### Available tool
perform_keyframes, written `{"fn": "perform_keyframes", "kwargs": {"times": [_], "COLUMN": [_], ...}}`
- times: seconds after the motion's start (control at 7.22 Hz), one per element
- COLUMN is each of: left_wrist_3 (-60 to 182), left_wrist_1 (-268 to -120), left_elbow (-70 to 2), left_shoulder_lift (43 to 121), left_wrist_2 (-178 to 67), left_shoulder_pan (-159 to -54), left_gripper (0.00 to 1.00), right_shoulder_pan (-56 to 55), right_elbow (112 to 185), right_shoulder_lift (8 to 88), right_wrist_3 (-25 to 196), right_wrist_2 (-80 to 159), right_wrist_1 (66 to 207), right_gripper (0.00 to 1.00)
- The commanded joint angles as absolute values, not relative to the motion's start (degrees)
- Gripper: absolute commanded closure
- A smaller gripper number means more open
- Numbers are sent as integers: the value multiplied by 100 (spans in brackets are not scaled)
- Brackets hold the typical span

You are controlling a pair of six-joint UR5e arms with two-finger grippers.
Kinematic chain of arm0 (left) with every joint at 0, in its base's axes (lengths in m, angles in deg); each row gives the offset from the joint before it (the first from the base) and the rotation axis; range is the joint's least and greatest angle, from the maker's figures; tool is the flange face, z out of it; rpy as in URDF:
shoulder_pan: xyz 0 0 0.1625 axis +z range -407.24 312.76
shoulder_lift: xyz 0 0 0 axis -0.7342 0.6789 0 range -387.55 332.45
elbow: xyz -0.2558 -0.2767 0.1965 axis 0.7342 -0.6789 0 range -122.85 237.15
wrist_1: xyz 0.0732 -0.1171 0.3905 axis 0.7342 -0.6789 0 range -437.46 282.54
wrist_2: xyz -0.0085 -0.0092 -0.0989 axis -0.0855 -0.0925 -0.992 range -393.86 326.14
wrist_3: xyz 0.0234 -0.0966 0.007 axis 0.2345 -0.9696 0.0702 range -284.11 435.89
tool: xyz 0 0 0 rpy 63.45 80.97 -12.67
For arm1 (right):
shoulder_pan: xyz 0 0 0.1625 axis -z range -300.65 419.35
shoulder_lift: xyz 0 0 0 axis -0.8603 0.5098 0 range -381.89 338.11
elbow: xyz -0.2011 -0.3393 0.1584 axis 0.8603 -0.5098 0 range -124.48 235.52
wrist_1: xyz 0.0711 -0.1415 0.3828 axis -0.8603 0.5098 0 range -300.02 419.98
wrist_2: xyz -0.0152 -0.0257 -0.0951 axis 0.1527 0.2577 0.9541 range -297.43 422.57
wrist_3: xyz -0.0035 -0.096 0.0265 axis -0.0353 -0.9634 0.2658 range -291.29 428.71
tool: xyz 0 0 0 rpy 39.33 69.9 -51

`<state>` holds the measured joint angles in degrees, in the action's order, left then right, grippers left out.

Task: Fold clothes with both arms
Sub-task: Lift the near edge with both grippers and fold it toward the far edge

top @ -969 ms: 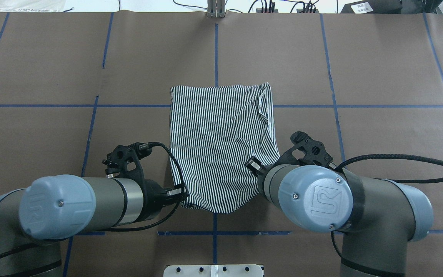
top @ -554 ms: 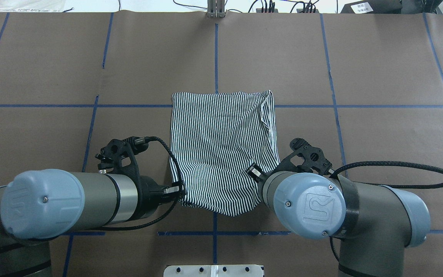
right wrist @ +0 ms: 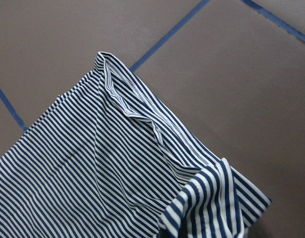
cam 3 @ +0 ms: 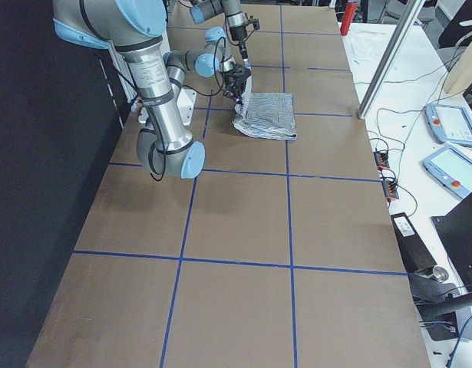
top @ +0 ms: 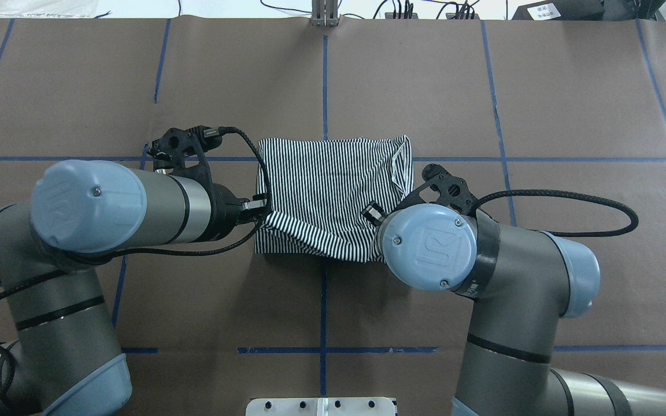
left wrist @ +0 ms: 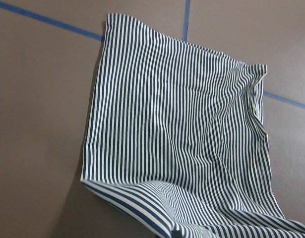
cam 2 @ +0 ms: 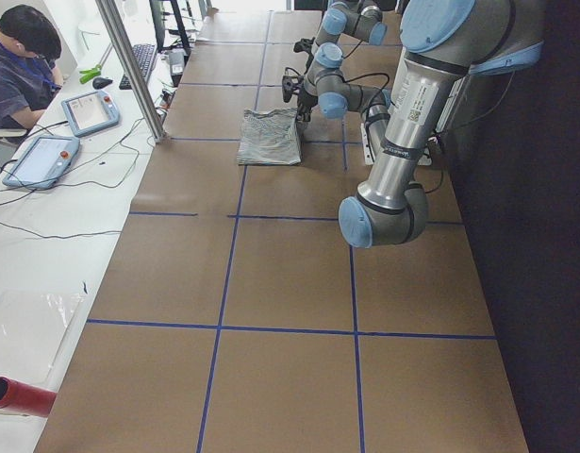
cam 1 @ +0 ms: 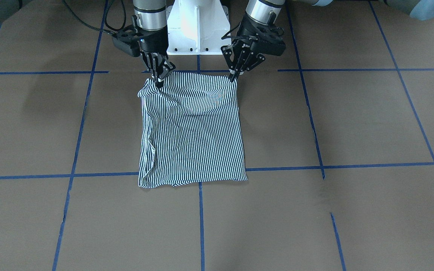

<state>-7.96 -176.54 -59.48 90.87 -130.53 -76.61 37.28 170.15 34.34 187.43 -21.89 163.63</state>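
Observation:
Next, my left gripper lets go of the striped shirt's near corner on the shirt's far corner straight ahead [cam 1: 249,179] [left wrist: 107,16], by the blue tape line.
The striped shirt [cam 1: 192,131] lies folded into a rectangle in the middle of the table, and it also shows in the overhead view [top: 327,185]. Its collar, placket and logo are hidden. My left gripper [cam 1: 234,77] is shut on the shirt's near corner on my left side, and it shows in the overhead view [top: 261,208] too. My right gripper [cam 1: 159,81] is shut on the other near corner; in the overhead view my wrist hides it. Both hold the near edge raised above the table, over the shirt's lower half. The wrist views show the striped cloth [left wrist: 177,139] and a seamed edge [right wrist: 142,106].
The brown table cover is marked with blue tape lines [top: 324,75]. The white pedestal base [cam 1: 196,26] stands behind the shirt. A metal post [cam 2: 129,66] and a side bench with tablets and a seated operator [cam 2: 21,57] are at the far side.
Both grippers have carried the shirt's near edge forward, away from the robot base, so the near part now rides over the rest. The shirt looks shorter from above.

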Motion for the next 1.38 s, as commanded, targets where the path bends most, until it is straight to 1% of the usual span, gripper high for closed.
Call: {"fn": "perform_keyframes", "kwargs": {"times": [0.0,0.28,0.55,0.83,0.97,1.11,1.25], "left_wrist_3": [-542,-332,-155,-128,-128,-128,-120], "left_wrist_1": [-17869,-18815,-19135,-19635,-19750,-19751,-19751], "left_elbow": [-4996,-4011,-3288,-2700,-2496,-2451,-2450], "left_shoulder_lift": [9600,9682,9927,9998,10033,10034,10025], "left_wrist_2": [-13124,-13124,-13124,-13115,-13115,-13107,-13115], "left_shoulder_pan": [-8168,-8423,-8600,-8600,-8600,-8592,-8583], "left_gripper": [100,100,100,100,100,100,70], "right_shoulder_pan": [3169,2720,2447,2393,2393,2393,2428], "right_elbow": [15981,14673,13389,12823,12690,12610,12610], "right_shoulder_lift": [2982,2402,1778,1670,1670,1678,1696], "right_wrist_3": [18466,18254,18140,18078,18069,18025,17572], "right_wrist_2": [-2225,-2373,-2383,-2383,-2383,-2392,-2401], "right_wrist_1": [15826,15239,14587,14209,14059,14031,14049], "right_gripper": [100,100,100,100,100,100,42]}}
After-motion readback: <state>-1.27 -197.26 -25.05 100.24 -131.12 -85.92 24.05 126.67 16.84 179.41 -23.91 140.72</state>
